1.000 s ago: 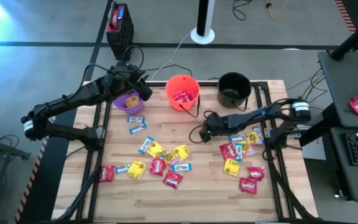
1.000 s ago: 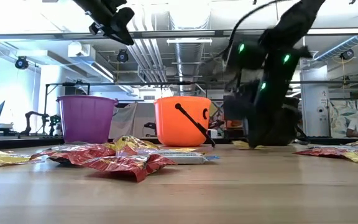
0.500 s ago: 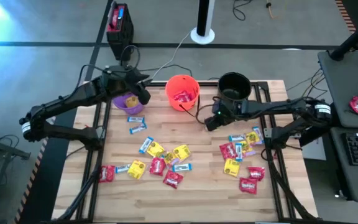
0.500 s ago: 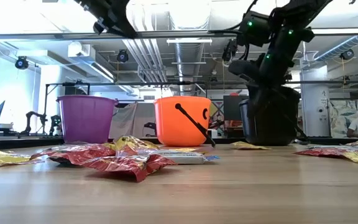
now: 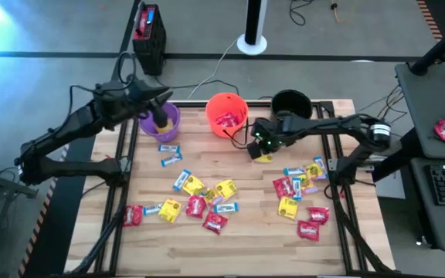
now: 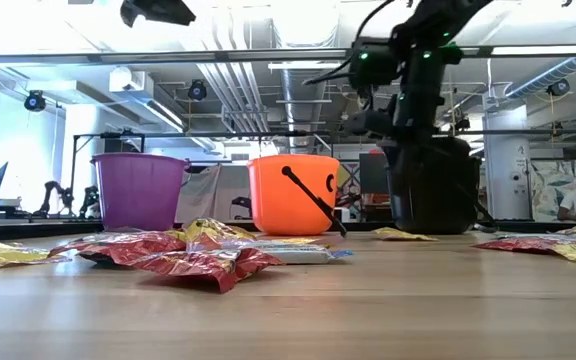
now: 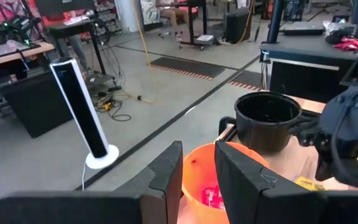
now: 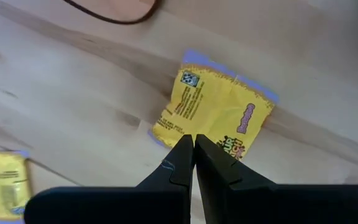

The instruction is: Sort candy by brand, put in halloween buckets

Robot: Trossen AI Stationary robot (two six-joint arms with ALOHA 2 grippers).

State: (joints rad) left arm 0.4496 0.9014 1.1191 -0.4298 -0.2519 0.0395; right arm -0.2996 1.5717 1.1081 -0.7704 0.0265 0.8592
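The flat yellow candy packet's near edge is under my shut right gripper, so next I open that gripper, move it lower and pinch the packet's middle (image 8: 213, 111) into a fold.
Three buckets stand along the far edge: purple (image 5: 161, 130), orange (image 5: 226, 114) with red candy inside, and black (image 5: 290, 108). My left gripper (image 5: 163, 117) hovers above the purple bucket, open by a narrow gap (image 7: 197, 171) with nothing in it. My right gripper (image 5: 257, 147) is shut, points steeply down and hangs over a yellow candy packet (image 8: 219, 118) that lies flat on the wood (image 5: 263, 157) between the orange and black buckets. More candy in red, yellow and blue-and-white wrappers lies at the table's middle (image 5: 199, 197) and right (image 5: 300, 189).
The orange bucket's black handle (image 6: 313, 205) hangs down its near side. Two blue-and-white packets (image 5: 170, 153) lie just near of the purple bucket. A white post on a round base (image 5: 252, 38) and a dark box (image 5: 147, 31) stand on the floor beyond the far edge.
My right gripper has risen from the tabletop and swung toward the far edge and the orange bucket, staying shut; the yellow packet shows on the wood below it. My left gripper has risen and drawn back toward the table's left edge, over the purple bucket.
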